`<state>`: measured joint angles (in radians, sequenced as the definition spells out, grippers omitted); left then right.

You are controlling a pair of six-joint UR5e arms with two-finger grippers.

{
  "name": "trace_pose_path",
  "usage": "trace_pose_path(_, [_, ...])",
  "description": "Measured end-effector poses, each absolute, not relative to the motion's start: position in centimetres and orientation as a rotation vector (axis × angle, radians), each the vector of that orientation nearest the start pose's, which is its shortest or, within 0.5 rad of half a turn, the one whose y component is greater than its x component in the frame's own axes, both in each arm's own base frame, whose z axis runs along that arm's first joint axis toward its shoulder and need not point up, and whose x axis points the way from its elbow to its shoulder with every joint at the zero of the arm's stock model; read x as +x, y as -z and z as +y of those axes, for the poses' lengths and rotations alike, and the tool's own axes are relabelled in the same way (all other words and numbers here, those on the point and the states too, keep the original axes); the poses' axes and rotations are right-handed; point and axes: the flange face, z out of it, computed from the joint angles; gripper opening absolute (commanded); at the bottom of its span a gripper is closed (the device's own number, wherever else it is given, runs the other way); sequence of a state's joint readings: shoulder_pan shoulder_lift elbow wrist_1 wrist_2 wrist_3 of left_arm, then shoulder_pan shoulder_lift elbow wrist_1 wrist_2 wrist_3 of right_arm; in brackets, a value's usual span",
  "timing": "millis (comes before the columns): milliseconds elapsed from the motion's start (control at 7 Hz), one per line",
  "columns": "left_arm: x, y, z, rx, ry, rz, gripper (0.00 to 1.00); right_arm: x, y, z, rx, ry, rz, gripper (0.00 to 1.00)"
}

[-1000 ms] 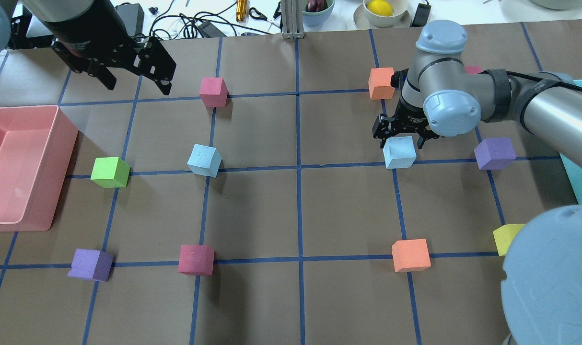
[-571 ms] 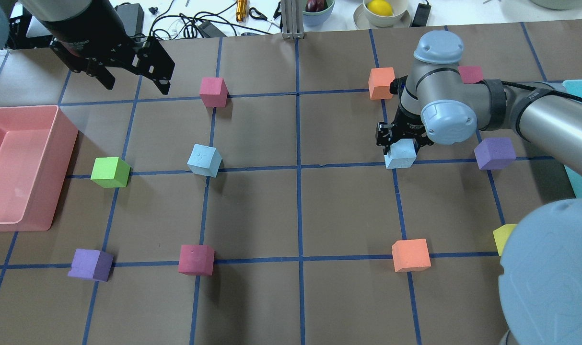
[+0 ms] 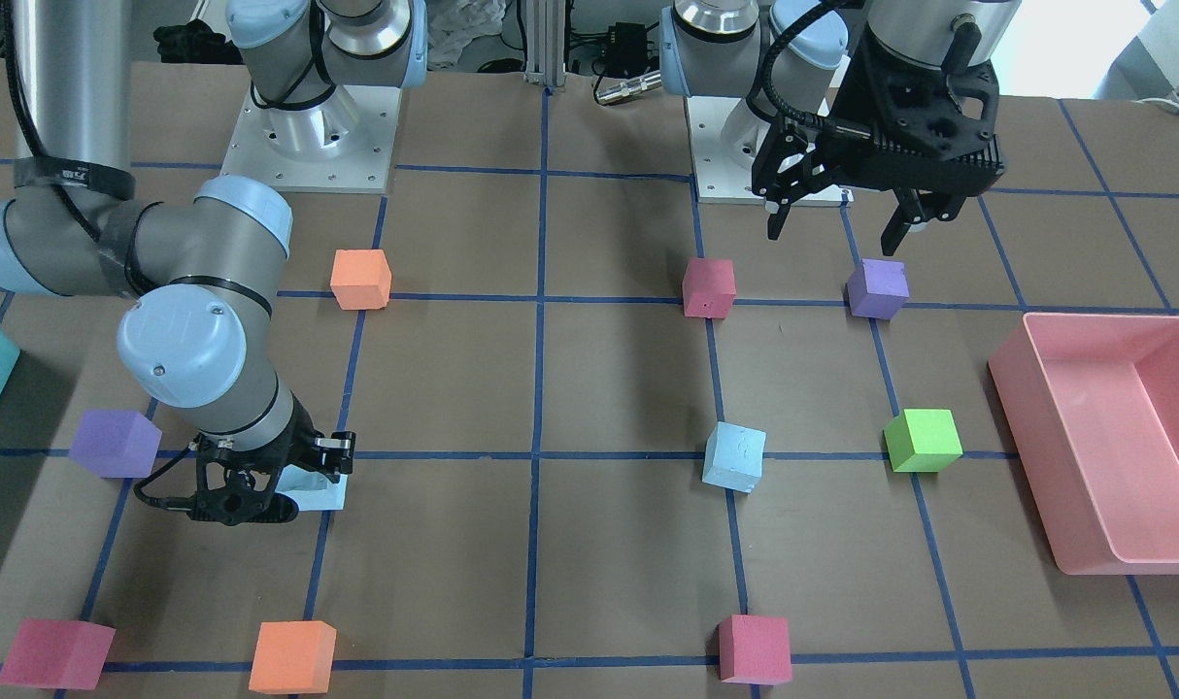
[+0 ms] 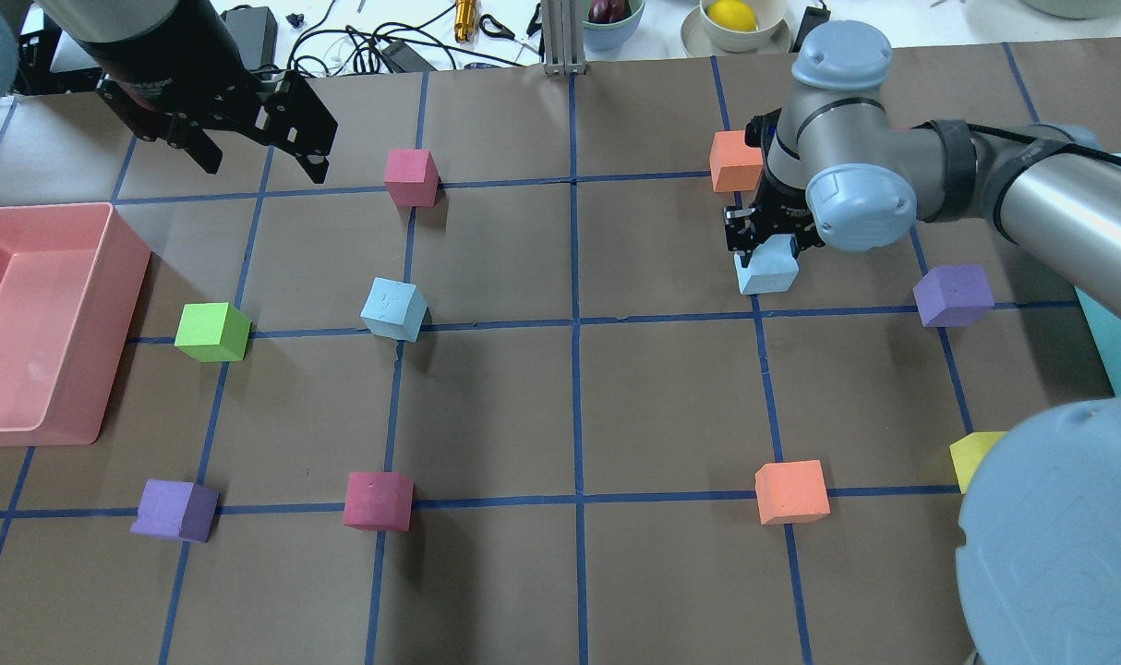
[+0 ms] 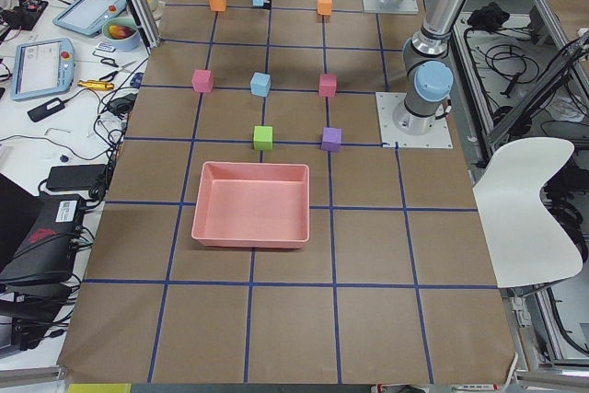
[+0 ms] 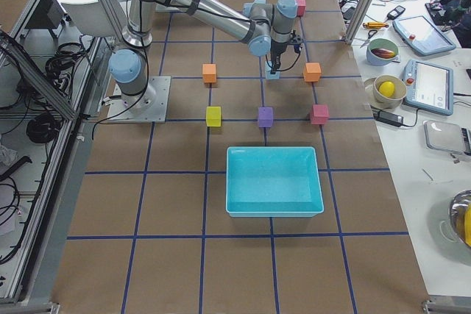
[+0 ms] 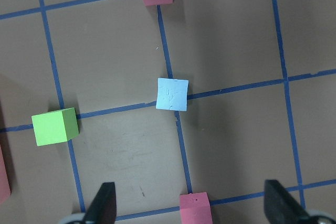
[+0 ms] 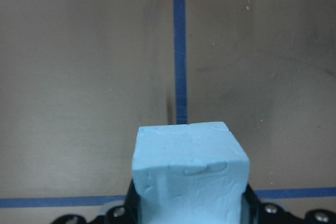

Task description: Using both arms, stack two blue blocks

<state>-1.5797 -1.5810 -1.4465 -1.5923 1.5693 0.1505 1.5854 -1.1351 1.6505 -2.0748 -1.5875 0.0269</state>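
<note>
The robot's right gripper needs to let go of the blue block on the middle tape line point(image 3: 535, 519), just past the crossing beside the other blue block.
One blue block point(image 4: 765, 270) sits between the fingers of my right gripper point(image 4: 769, 247), which is shut on it. It also fills the bottom of the right wrist view point(image 8: 189, 174) and seems to hang a little above the paper. In the front view it peeks out beside the right gripper point(image 3: 259, 497). The other blue block point(image 4: 393, 309) rests alone on a tape crossing left of centre; it also shows in the front view point(image 3: 734, 456) and the left wrist view point(image 7: 172, 94). My left gripper point(image 4: 258, 159) is open and empty, high over the far left.
A pink bin point(image 4: 122, 277) stands at the left edge and a teal bin point(image 6: 274, 154) on the right. Loose cubes lie around: green point(image 4: 211, 332), purple point(image 4: 954, 296), orange point(image 4: 732, 162) close behind the right gripper, orange point(image 4: 791, 491), red point(image 4: 411, 176).
My right gripper came down over the blue block, shut on it and carried it a little toward the far side. The left arm has not moved.
</note>
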Motion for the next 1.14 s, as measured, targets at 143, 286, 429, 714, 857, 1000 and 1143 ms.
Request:
trace_pose_path(143, [-13.7, -54.2, -50.1, 0.247, 0.146, 3.124, 1.00, 17.1, -26.3, -62.7, 0.021, 0.013, 3.157, 0.00])
trace_pose_path(286, [-13.7, -54.3, -50.1, 0.247, 0.146, 3.124, 1.00, 20.9, -26.1, -63.5, 0.060, 0.026, 3.154, 0.00])
trace_pose_path(429, [-13.7, -54.2, -50.1, 0.246, 0.145, 3.124, 1.00, 24.8, -25.6, -64.2, 0.111, 0.040, 3.149, 0.00])
trace_pose_path(714, [-13.7, -54.1, -50.1, 0.248, 0.142, 3.123, 1.00, 31.5, -23.9, -64.4, 0.202, 0.038, 3.129, 0.00])
trace_pose_path(857, [-13.7, -54.1, -50.2, 0.251, 0.140, 3.123, 1.00, 33.4, -23.1, -64.1, 0.220, 0.028, 3.123, 0.00])
trace_pose_path(1000, [-13.6, -54.1, -50.2, 0.253, 0.139, 3.122, 1.00, 34.5, -22.4, -63.8, 0.238, 0.014, 3.114, 0.00])
trace_pose_path(1143, [-13.5, -54.1, -50.2, 0.257, 0.138, 3.118, 1.00, 35.4, -21.9, -63.5, 0.262, -0.001, 3.102, 0.00])
